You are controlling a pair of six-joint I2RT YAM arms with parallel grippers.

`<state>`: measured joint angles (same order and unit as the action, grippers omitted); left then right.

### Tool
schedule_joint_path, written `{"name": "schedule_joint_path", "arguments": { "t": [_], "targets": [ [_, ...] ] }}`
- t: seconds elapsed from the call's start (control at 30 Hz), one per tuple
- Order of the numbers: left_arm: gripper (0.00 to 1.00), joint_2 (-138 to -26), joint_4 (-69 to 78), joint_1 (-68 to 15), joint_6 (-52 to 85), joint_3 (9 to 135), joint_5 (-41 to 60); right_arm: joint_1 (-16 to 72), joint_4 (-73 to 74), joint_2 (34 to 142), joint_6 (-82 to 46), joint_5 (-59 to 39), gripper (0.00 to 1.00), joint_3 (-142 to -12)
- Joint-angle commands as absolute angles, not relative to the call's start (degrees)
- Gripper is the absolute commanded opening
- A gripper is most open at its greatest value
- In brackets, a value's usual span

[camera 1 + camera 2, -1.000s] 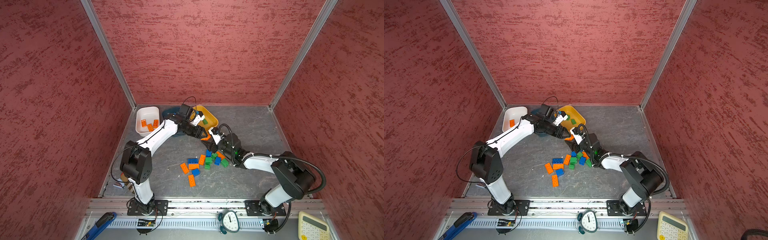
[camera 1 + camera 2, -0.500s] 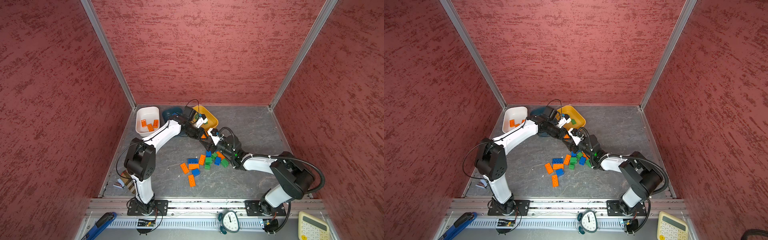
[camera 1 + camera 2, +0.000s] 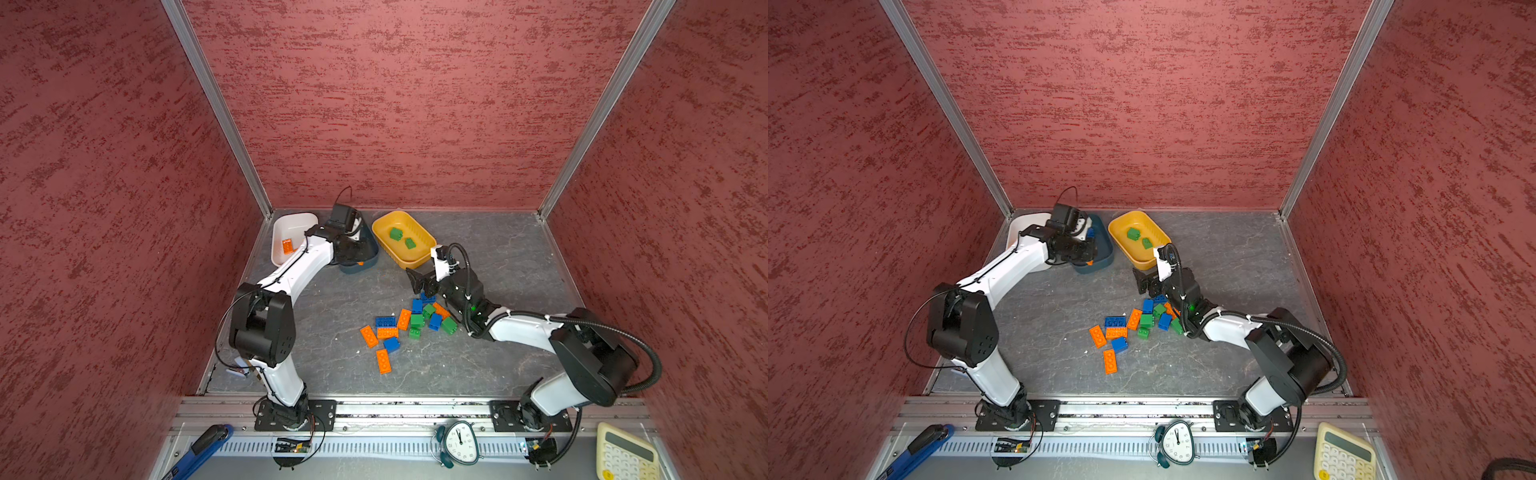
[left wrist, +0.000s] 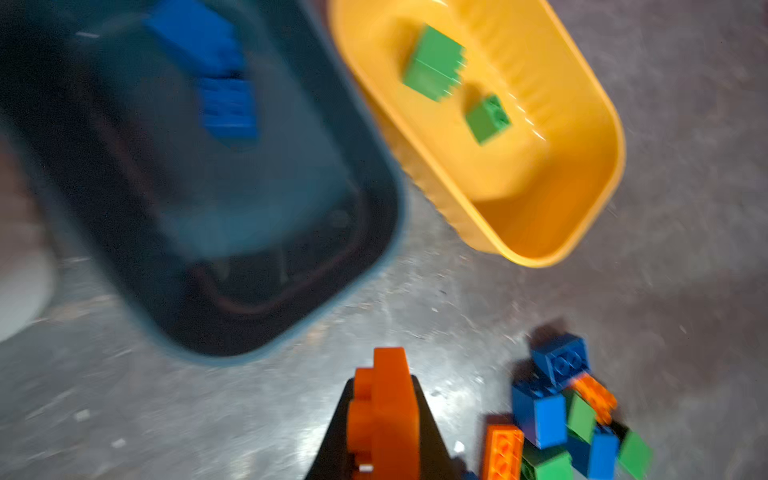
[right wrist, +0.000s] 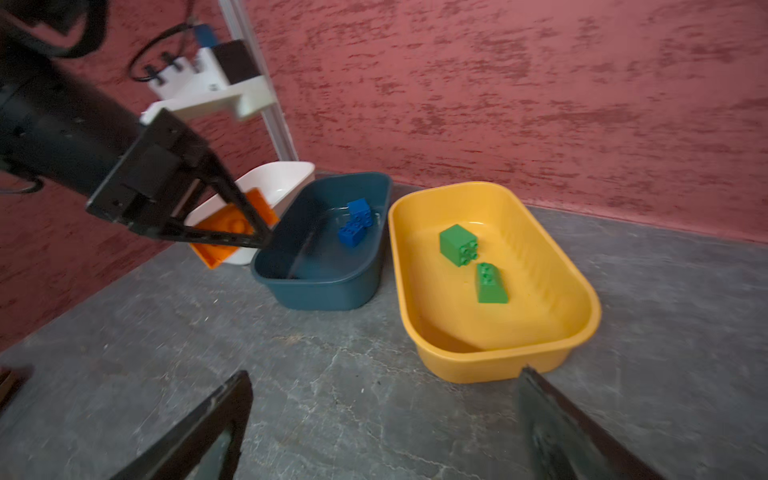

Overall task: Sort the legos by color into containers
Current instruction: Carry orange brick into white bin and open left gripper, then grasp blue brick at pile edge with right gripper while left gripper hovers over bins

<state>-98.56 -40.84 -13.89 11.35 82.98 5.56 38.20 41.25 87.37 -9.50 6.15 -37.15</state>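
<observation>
My left gripper is going to release the orange lego, now over the teal tub's near end, inside the white tub (image 3: 299, 240), beside the orange lego lying there.
My left gripper (image 4: 384, 379) is shut on an orange lego (image 4: 386, 415), held on edge. In both top views this gripper (image 3: 358, 258) hangs over the near end of the dark teal tub (image 3: 368, 268), which holds two blue legos (image 5: 355, 224). At the back left stands the white tub (image 3: 291, 219), holding an orange lego (image 3: 287, 246). Two green legos (image 3: 401, 237) lie in the yellow tub (image 3: 415, 262). My right gripper (image 5: 384, 374) is open and empty over bare floor, just in front of the yellow tub. On its near side lies the pile of loose legos (image 3: 407, 328).
The left arm (image 3: 291, 274) crosses in front of the white tub. Red walls close in three sides. On the front rail lie a blue-handled tool (image 3: 199, 449), an alarm clock (image 3: 459, 442) and a calculator (image 3: 623, 453).
The left gripper has shut on the orange lego and carried it left, from beside the yellow tub to over the teal tub. The right gripper's jaws have spread wide, nearly in place.
</observation>
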Motion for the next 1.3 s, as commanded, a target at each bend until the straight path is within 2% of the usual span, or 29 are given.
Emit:
{"name": "schedule_joint_path", "arguments": {
  "t": [0.0,0.1,0.27,0.67,0.87,1.03,1.13,1.27],
  "targets": [
    [0.0,-95.2,-38.0,-8.0,16.4,81.5,-4.1,38.1,36.3,85.4,-12.8,19.3,0.99,-38.1],
    [0.0,-94.5,-36.0,-2.0,19.5,80.5,-0.6,37.9,34.0,85.0,-13.5,23.5,0.99,-38.2],
    [0.02,-98.2,-35.0,4.0,20.0,82.4,-2.1,37.5,30.4,84.3,-15.9,23.8,0.99,-38.9],
    [0.05,-118.4,-38.1,9.1,21.2,101.2,-1.0,37.3,25.8,83.5,-17.1,23.6,0.99,-40.2],
    [0.34,-124.0,-40.4,9.2,22.2,108.5,-3.0,37.4,25.2,82.0,-17.3,23.9,0.99,-39.7],
    [0.65,-121.1,-38.3,8.4,22.4,106.7,0.0,37.3,23.5,81.4,-18.2,23.6,0.99,-39.8],
    [0.76,-117.8,-36.1,7.2,21.4,103.8,-0.6,37.3,23.5,81.0,-19.3,23.0,0.99,-38.9],
    [0.81,-114.8,-35.7,6.5,20.9,101.6,1.8,37.4,23.4,81.2,-20.1,22.9,0.99,-38.4]
  ]
}}
